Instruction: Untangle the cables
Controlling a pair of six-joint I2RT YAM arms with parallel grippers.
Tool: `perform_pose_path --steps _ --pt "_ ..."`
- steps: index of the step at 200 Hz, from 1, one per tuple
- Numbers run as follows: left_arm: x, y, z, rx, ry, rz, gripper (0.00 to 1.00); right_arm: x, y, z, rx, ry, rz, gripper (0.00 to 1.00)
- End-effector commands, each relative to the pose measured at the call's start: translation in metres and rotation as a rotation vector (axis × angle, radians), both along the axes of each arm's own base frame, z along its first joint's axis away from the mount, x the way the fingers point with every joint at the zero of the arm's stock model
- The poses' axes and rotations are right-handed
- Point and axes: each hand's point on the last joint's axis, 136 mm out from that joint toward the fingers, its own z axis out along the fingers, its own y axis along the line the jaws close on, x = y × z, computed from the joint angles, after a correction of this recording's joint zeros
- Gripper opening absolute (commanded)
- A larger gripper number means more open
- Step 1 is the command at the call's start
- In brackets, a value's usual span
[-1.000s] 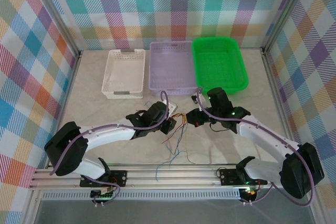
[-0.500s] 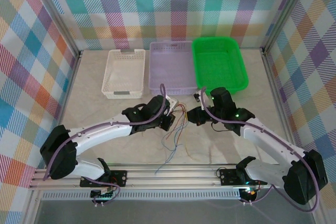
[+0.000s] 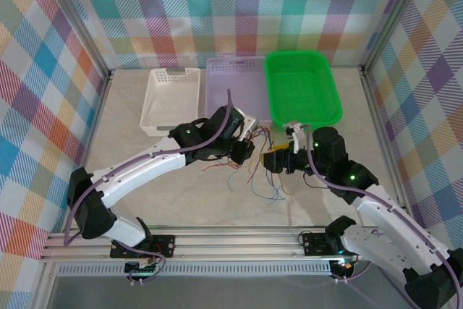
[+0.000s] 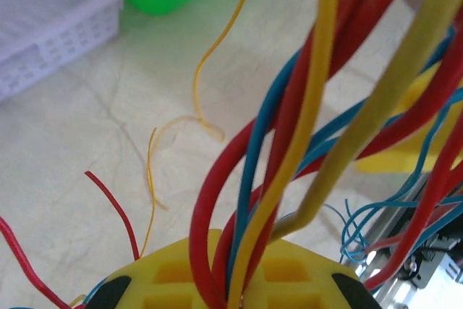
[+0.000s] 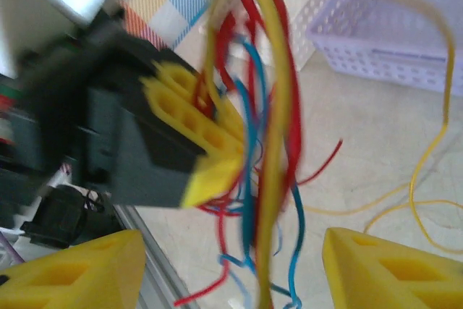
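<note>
My right gripper will back off and pinch only the thick yellow cable [image 5: 284, 99], because red, blue and yellow cables all hang between its open fingers.
The cables [image 3: 262, 168] are a bunch of thin red, blue and yellow wires hanging between the two arms at the table's middle. My left gripper [image 3: 243, 152] is shut on the bunch; in its wrist view red, blue and yellow strands [image 4: 289, 128] rise out of the pinched yellow fingers [image 4: 181, 280]. My right gripper [image 3: 275, 161] faces it from the right, open. In the right wrist view the cables [image 5: 268, 150] hang loose between the spread yellow fingertips [image 5: 87, 269], with the left gripper [image 5: 199, 142] holding them above.
Three baskets stand in a row at the back: white [image 3: 168, 129], lilac [image 3: 235, 95] and green [image 3: 300, 92]. Loose yellow [image 4: 199, 106] and red [image 4: 116, 208] strand ends trail on the tabletop. The metal rail [image 3: 239, 240] runs along the near edge.
The right gripper has opened and let go of the cables. The left gripper has shut on the bunch and carried it up and toward the baskets.
</note>
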Motion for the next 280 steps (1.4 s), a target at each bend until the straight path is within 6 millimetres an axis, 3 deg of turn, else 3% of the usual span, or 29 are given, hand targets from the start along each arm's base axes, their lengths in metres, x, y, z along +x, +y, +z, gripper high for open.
perform_pose_path --steps 1,51,66,76,88,102,121,142,162,203,208,231,255,280 --pt "-0.007 -0.002 0.003 -0.041 0.038 -0.022 0.0 0.008 -0.003 0.001 0.027 -0.018 -0.062 0.67" --pt "-0.008 0.005 0.008 -0.146 0.029 -0.016 0.0 0.027 0.011 -0.024 0.02 0.045 -0.077 0.62" --pt "-0.008 0.007 0.011 -0.172 0.016 -0.019 0.0 0.032 0.013 -0.031 0.011 0.058 -0.087 0.55" --pt "-0.009 0.008 0.013 -0.19 0.011 -0.022 0.0 0.037 0.011 -0.033 -0.005 0.06 -0.115 0.44" --pt "-0.01 0.01 0.014 -0.199 0.007 -0.022 0.0 0.044 0.003 -0.039 -0.052 0.069 -0.178 0.26" --pt "-0.011 0.012 0.015 -0.2 0.002 -0.026 0.0 0.055 -0.022 -0.052 -0.158 0.092 -0.317 0.11" --pt "-0.012 0.016 0.018 -0.195 -0.014 -0.025 0.0 0.062 -0.061 -0.061 -0.322 0.103 -0.495 0.0" --pt "-0.013 0.02 0.02 -0.181 -0.029 -0.022 0.0 0.064 -0.094 -0.056 -0.451 0.084 -0.622 0.0" --pt "-0.013 0.021 0.014 -0.157 -0.012 -0.025 0.0 0.067 -0.111 -0.041 -0.502 0.032 -0.688 0.0" --pt "-0.013 0.019 0.001 -0.111 0.036 -0.032 0.0 0.07 -0.127 -0.006 -0.591 -0.066 -0.717 0.0" --pt "-0.014 0.018 0.001 -0.112 0.037 -0.033 0.0 0.07 -0.127 -0.003 -0.593 -0.072 -0.715 0.04" --pt "-0.015 0.018 0.004 -0.125 0.035 -0.035 0.0 0.064 -0.111 0.002 -0.547 -0.065 -0.612 0.23" --pt "-0.017 0.017 0.004 -0.137 0.05 -0.038 0.0 0.046 -0.078 0.008 -0.391 -0.02 -0.447 0.46" --pt "-0.016 0.016 0.001 -0.131 0.06 -0.036 0.0 0.028 -0.06 0.02 -0.28 0.01 -0.342 0.57"
